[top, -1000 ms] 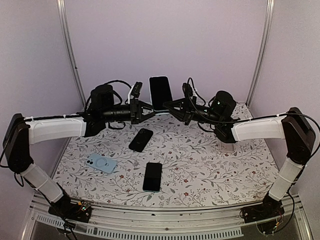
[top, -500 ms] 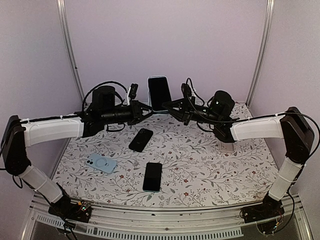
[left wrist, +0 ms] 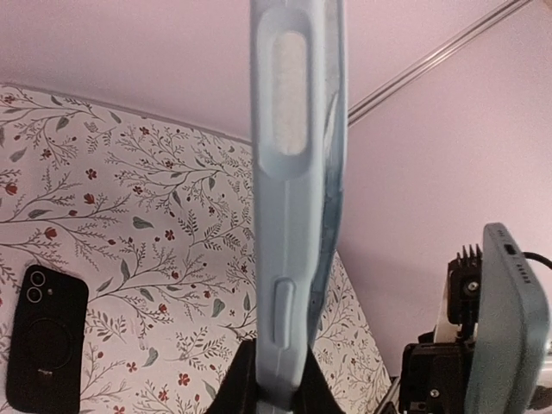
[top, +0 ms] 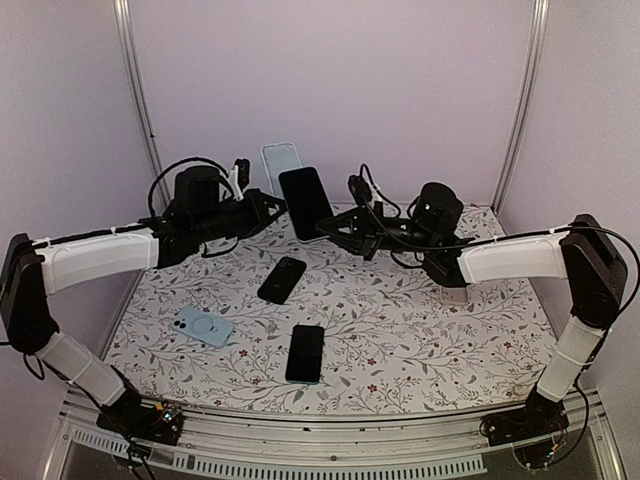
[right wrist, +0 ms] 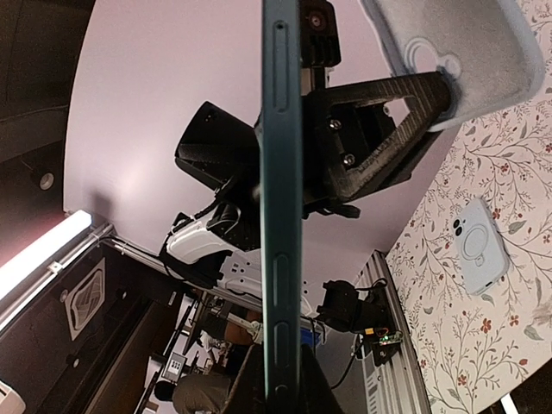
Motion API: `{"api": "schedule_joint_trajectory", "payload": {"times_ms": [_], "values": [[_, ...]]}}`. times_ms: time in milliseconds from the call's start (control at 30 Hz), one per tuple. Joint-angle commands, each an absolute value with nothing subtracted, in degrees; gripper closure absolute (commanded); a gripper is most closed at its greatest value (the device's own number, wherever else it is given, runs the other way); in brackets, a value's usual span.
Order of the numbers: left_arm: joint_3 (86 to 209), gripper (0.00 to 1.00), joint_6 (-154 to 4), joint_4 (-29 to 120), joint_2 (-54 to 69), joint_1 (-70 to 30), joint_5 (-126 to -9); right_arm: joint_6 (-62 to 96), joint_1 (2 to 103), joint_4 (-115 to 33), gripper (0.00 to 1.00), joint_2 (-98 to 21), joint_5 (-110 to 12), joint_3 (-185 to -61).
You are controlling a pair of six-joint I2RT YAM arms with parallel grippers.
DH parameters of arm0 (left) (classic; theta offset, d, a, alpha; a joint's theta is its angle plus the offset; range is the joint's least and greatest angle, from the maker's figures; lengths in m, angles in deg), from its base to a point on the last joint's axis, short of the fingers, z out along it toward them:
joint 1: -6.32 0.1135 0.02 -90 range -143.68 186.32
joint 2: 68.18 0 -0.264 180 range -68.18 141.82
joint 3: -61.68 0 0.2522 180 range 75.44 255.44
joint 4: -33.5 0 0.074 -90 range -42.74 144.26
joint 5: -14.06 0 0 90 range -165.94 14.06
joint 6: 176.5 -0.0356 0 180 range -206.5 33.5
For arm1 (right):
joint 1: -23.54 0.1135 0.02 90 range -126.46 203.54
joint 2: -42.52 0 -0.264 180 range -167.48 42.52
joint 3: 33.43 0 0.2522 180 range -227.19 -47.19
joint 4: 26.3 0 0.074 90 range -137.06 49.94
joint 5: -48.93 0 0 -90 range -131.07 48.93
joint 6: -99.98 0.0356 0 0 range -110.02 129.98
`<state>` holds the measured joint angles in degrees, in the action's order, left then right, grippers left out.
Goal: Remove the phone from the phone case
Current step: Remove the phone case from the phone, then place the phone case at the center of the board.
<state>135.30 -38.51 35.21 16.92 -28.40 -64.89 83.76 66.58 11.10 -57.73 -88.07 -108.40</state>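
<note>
Next, my right gripper sets the dark phone down beside the screen-up black phone [top: 346,355], on the side of the black phone that is nearer the white stand. The dark phone is now held beside the case.
My left gripper [top: 262,203] is shut on the bottom edge of an empty light-blue phone case [top: 281,166], held upright above the table's far side. In the left wrist view the case [left wrist: 293,207] stands edge-on, clamped between the jaws. My right gripper [top: 338,222] is shut on a dark phone [top: 306,202], tilted and apart from the case, just to its right. In the right wrist view the phone [right wrist: 281,198] is edge-on between the jaws, with the case [right wrist: 466,52] at upper right. The phone's edge [left wrist: 513,319] shows in the left wrist view.
On the floral table [top: 420,330] lie a black phone with its camera side up [top: 283,278], a light-blue phone or case with a ring [top: 203,326] and a black phone with its screen up [top: 305,352]. A flat, clear phone case lies at the right.
The phone has come out of the case. My left gripper moved left with the empty case; my right gripper moved left and down with the phone, now tilted.
</note>
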Motion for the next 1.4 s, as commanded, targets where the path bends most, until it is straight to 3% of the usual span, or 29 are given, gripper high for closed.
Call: {"api": "schedule_joint_trajectory", "payload": {"times_ms": [0,500,833,1167,1367], "values": [[135.05,1.00,-39.86,36.36,12.65,-26.27,-67.11,79.17,65.89,9.01,1.00,-54.60,-86.61,-106.85],[129.56,1.00,-41.36,38.74,1.86,-23.83,-62.78,73.57,65.32,-7.33,1.00,-40.26,-71.31,-87.04],[127.47,1.00,-42.95,40.83,-4.07,-23.83,-56.17,78.60,75.56,-9.04,1.00,-36.57,-51.67,-77.27],[122.39,1.00,-44.12,41.50,-10.99,-23.83,-54.06,85.10,86.46,-8.34,1.00,-39.55,-37.20,-74.09],[119.92,1.00,-45.17,42.34,-14.10,-23.83,-54.03,88.08,90.16,-4.87,1.00,-46.35,-35.82,-75.43]]}}
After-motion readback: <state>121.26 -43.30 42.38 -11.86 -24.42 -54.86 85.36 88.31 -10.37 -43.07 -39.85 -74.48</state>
